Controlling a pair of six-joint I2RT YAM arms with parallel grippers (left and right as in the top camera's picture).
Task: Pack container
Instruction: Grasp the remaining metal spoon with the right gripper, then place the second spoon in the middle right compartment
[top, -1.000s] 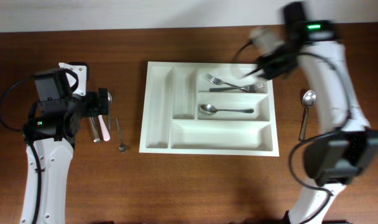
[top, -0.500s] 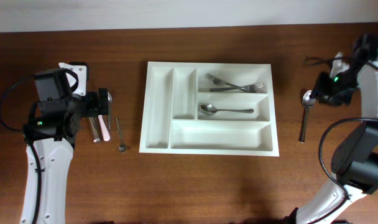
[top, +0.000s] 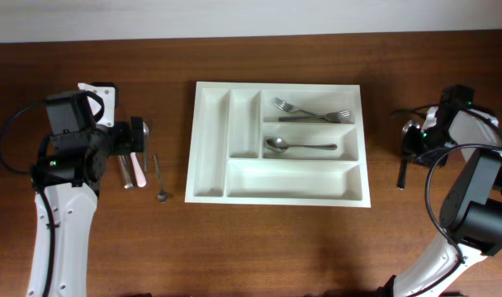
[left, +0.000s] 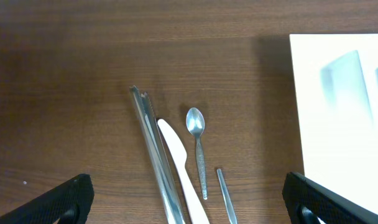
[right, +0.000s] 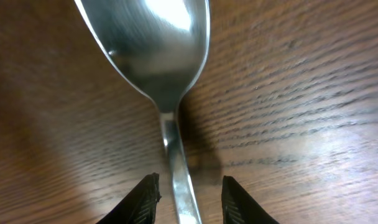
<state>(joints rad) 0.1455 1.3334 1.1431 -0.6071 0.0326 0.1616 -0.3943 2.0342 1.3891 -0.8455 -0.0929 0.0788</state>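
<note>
Next, I move my left gripper to the middle of the steel tongs (top: 123,160) (left: 158,167) next to the white plastic knife and close it there.
The white five-compartment container (top: 292,179) lies in the middle of the table. Two forks (top: 313,111) lie in its top right compartment and a spoon (top: 299,146) in the one below. My right gripper (top: 415,142) is low over a steel spoon (top: 402,169) on the table right of the container. In the right wrist view it (right: 188,199) is open, its fingertips (right: 145,198) either side of the spoon's handle (right: 176,168), not touching it. My left gripper (top: 138,140) is wide open (left: 192,202) above utensils left of the container.
Left of the container lie steel tongs (left: 155,155), a white plastic knife (left: 179,165), a small spoon (left: 197,143) and another thin handle (left: 225,196). The container's edge (left: 338,106) shows at the right of the left wrist view.
My right arm has swung from over the container's fork compartment to the right and come down over the spoon on the table. The left arm has not moved.
</note>
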